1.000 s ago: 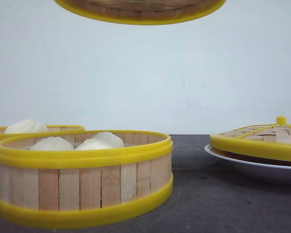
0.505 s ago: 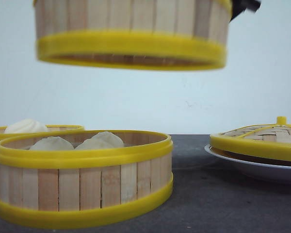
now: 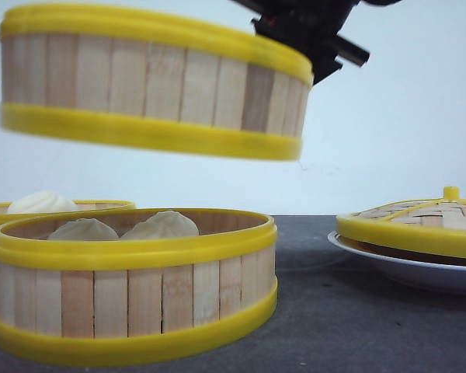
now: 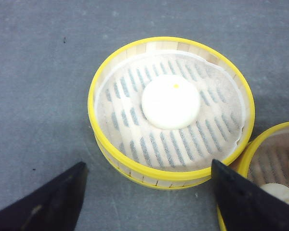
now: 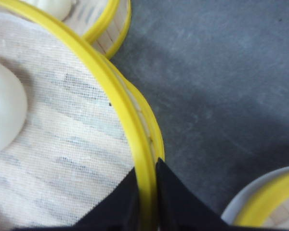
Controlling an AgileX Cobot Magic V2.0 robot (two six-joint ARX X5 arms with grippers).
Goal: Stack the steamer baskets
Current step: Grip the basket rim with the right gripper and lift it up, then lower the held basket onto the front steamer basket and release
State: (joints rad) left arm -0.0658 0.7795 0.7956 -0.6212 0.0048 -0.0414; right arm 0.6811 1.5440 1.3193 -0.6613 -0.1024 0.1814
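Note:
My right gripper has the raised steamer basket. It will let go of it squarely on the yellow rim of the nearest steamer basket (image 3: pixel 132 237) below.
One steamer basket (image 3: pixel 151 81) hangs tilted in the air, above and a little right of a second steamer basket (image 3: pixel 132 284) that stands on the table with buns inside. My right gripper (image 3: pixel 299 47) is shut on the raised basket's far right rim. The right wrist view shows its fingers (image 5: pixel 147 166) pinching the yellow rim (image 5: pixel 130 130), one inside and one outside, with a bun on the cloth liner. A third steamer basket (image 3: pixel 62 208) with one bun sits behind at the left. My left gripper (image 4: pixel 147 168) is open above the table, beside that one-bun basket (image 4: pixel 171 108).
A domed woven lid (image 3: pixel 419 221) with a yellow rim and knob rests on a white plate (image 3: pixel 404 268) at the right. The plate's edge (image 5: pixel 265 202) shows in the right wrist view. Dark grey table (image 3: pixel 334 326) lies between basket and plate.
The held basket has come down and moved left in the front view, from the top edge to just above the front basket. The right gripper has come into view. The baskets on the table have not moved.

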